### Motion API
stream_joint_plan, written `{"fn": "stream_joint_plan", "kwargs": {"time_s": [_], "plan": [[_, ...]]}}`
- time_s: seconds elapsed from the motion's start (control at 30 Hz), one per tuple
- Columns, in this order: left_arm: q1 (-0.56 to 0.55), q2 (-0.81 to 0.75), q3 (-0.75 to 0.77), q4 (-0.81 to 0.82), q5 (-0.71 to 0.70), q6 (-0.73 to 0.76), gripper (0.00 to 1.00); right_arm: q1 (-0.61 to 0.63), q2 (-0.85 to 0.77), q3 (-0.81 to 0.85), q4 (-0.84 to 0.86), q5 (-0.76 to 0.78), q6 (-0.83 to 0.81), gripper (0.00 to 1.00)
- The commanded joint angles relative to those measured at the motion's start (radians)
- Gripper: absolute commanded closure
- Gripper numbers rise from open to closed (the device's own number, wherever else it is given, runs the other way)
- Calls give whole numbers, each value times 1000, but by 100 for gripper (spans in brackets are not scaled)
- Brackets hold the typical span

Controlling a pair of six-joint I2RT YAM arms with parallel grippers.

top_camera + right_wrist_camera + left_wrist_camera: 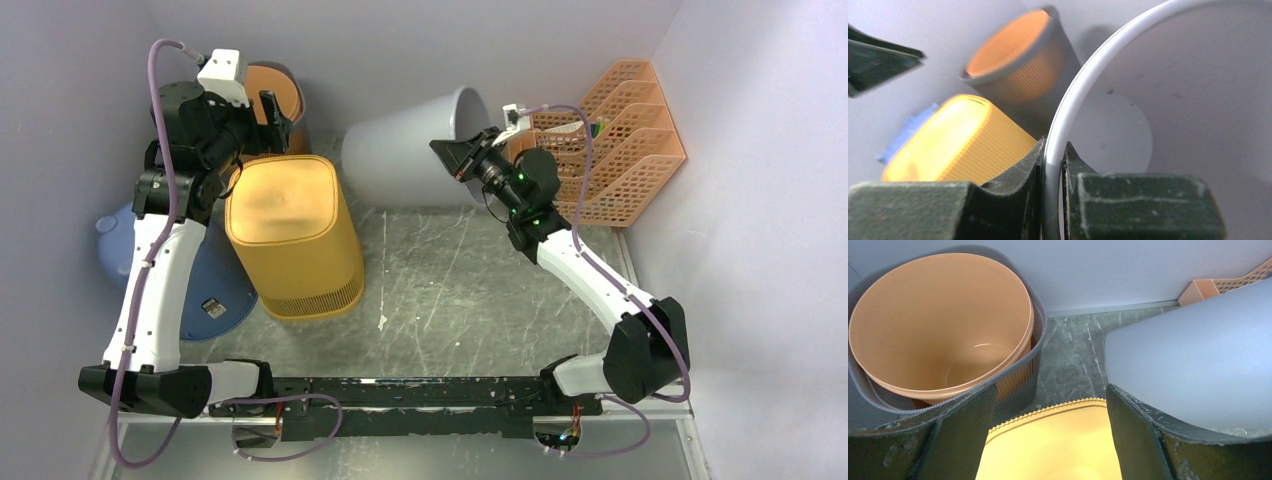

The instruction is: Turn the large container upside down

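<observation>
The large container, now tipped on its side at the back, will come to rest on the floor point(421, 226) between the yellow basket and the file rack, where I need to release it from my right gripper.
The large pale grey container point(405, 150) lies tipped on its side at the back centre, its mouth facing right. My right gripper point(468, 157) is shut on its white rim point(1083, 85), one jaw inside and one outside; the pinch shows in the right wrist view point(1050, 170). The container's wall also shows in the left wrist view point(1193, 370). My left gripper point(268, 118) is open and empty point(1048, 435), above the back edge of the yellow basket point(1048, 445).
The yellow ribbed basket point(292, 232) stands upside down left of centre. An orange bucket point(275, 85) sits inside a grey ribbed basket at the back left. A blue tub stands upside down by the left arm. An orange file rack point(620, 140) stands at the back right.
</observation>
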Motion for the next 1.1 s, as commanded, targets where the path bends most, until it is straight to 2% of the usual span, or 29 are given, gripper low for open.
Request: {"fn": "stream_joint_plan", "kwargs": {"time_s": [0.0, 0.13, 0.3, 0.47, 0.8, 0.93, 1.07], "plan": [[-9, -25, 35, -13, -10, 11, 9, -16, -40, -144, 535, 75, 238, 95], [-9, -25, 37, -14, 2, 8, 9, -85, 4, -296, 796, 164, 439, 94], [-9, -13, 57, -28, 3, 13, 10, -153, 177, -399, 1134, 174, 675, 95], [-10, -2, 78, -43, -14, 21, 10, -176, 325, -430, 1321, 171, 798, 95], [-12, 26, 80, -37, -13, 28, 10, -201, 436, -395, 1332, 120, 844, 92], [-13, 42, 85, -34, -17, 31, 10, -258, 443, -438, 1332, 100, 879, 92], [-16, 61, 84, -28, -15, 29, 10, -343, 444, -519, 1332, 16, 917, 91]]}}
